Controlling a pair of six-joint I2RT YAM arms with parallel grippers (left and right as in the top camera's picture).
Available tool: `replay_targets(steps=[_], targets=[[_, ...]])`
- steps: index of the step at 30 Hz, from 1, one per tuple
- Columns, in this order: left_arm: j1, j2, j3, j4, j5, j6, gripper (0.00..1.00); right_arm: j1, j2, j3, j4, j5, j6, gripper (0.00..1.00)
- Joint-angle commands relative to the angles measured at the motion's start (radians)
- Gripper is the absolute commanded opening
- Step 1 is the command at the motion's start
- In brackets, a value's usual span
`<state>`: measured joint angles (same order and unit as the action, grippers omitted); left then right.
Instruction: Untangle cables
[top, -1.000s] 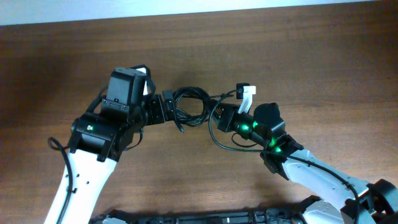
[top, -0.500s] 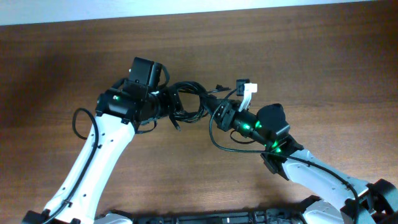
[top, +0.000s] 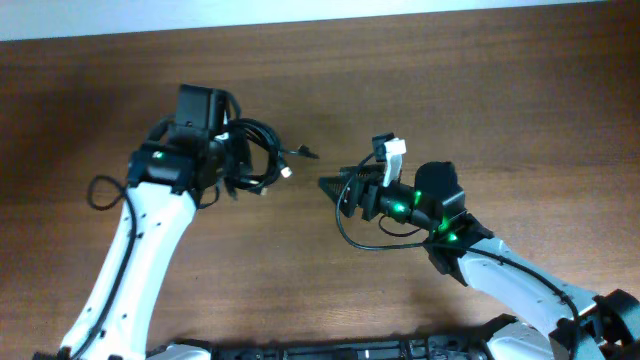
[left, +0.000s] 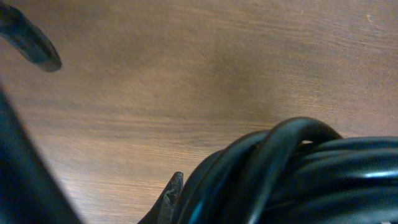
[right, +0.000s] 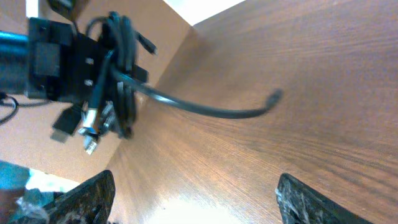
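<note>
My right gripper's open fingers are short of the cable bundle, so next my left gripper swings the bundle over for my right gripper to take its coils (top: 274, 163).
A bundle of black cables (top: 258, 150) hangs above the wooden table with my left gripper (top: 238, 160) shut on it. Two plug ends stick out to the right, one with a light tip (top: 286, 172). In the left wrist view the cable bundle (left: 292, 174) fills the lower right, pressed against one fingertip (left: 171, 194); the other finger is hidden. My right gripper (top: 336, 188) stands open to the right of the bundle, apart from it. The right wrist view shows its two fingers (right: 87, 199) wide apart with bare table between them, and a loose cable end (right: 275, 95) trailing from the bundle (right: 117, 68).
A white clip (top: 390, 152) sits on the right arm behind its gripper. A thin black cable loop (top: 352, 234) hangs under that arm. The brown table (top: 480, 90) runs back to a pale edge strip (top: 320, 8). A black rail (top: 330, 350) lies along the front.
My left gripper has shut on the cable bundle and pulled it to the left. My right gripper has opened and let go of the cables, and a gap now separates it from them.
</note>
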<state>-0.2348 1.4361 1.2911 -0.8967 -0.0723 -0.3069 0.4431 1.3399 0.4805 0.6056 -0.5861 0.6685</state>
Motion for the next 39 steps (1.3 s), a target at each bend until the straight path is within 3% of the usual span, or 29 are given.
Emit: replay_targets(steps=[1,3,4,6,11,13,14,16,20,22,24,26,27,31,33,34,36,38,39], targets=[[0.013,-0.038,0.006,-0.002,0.005,0.283,0.00,-0.099,-0.010,0.003,0.023,-0.180,-0.123,0.85],[0.008,-0.038,0.006,0.002,0.122,0.433,0.00,-0.104,-0.010,0.003,0.091,-0.208,-0.122,0.83],[0.008,-0.038,0.006,0.004,0.166,0.439,0.00,-0.081,-0.009,0.003,0.117,-0.207,-0.122,0.80],[0.008,-0.038,0.005,0.002,0.223,0.432,0.00,0.008,-0.009,0.003,0.143,-0.149,-0.111,0.59],[0.008,-0.038,0.003,0.002,0.260,0.328,0.00,0.217,-0.009,0.003,0.212,-0.055,-0.085,0.43],[-0.002,-0.038,0.002,0.003,0.260,0.310,0.00,0.224,-0.010,0.003,0.318,-0.056,0.119,0.08],[-0.018,-0.038,0.002,0.002,0.261,0.310,0.00,0.224,-0.010,0.003,0.386,-0.056,0.185,0.04],[-0.087,-0.038,0.002,0.003,0.261,0.310,0.00,0.224,-0.009,0.003,0.494,0.006,0.211,0.04],[-0.197,-0.038,0.002,0.037,0.293,0.310,0.00,0.224,-0.008,0.003,0.389,0.158,0.204,0.04],[-0.217,-0.038,0.002,0.058,0.294,0.310,0.00,0.224,-0.008,0.003,0.163,0.302,0.201,0.04],[-0.217,-0.038,0.002,0.048,0.294,0.311,0.00,0.224,-0.008,0.003,0.079,0.383,0.201,0.04],[-0.217,-0.038,0.002,0.019,0.294,0.342,0.00,0.224,-0.008,0.003,0.078,0.463,0.200,0.10],[-0.217,-0.038,0.002,0.005,0.294,0.357,0.00,0.222,-0.008,0.003,0.079,0.479,0.201,0.18],[-0.177,-0.038,0.002,0.000,0.131,0.364,0.00,0.211,-0.010,0.003,-0.003,0.356,0.200,0.42],[-0.132,-0.038,0.002,0.004,0.127,0.364,0.00,0.135,-0.010,0.003,-0.031,0.169,0.116,0.72],[-0.104,-0.038,0.002,0.008,0.127,0.364,0.00,0.064,-0.010,0.003,-0.047,0.032,0.056,0.77],[-0.056,-0.038,0.002,0.010,0.166,0.365,0.00,-0.087,-0.010,0.003,-0.068,-0.212,-0.078,0.77],[-0.059,-0.038,0.002,0.009,0.349,0.521,0.00,-0.157,-0.010,0.003,-0.041,-0.270,-0.109,0.73],[-0.064,-0.038,0.002,0.005,0.457,0.620,0.00,-0.151,-0.010,0.003,0.016,-0.275,-0.118,0.65]])
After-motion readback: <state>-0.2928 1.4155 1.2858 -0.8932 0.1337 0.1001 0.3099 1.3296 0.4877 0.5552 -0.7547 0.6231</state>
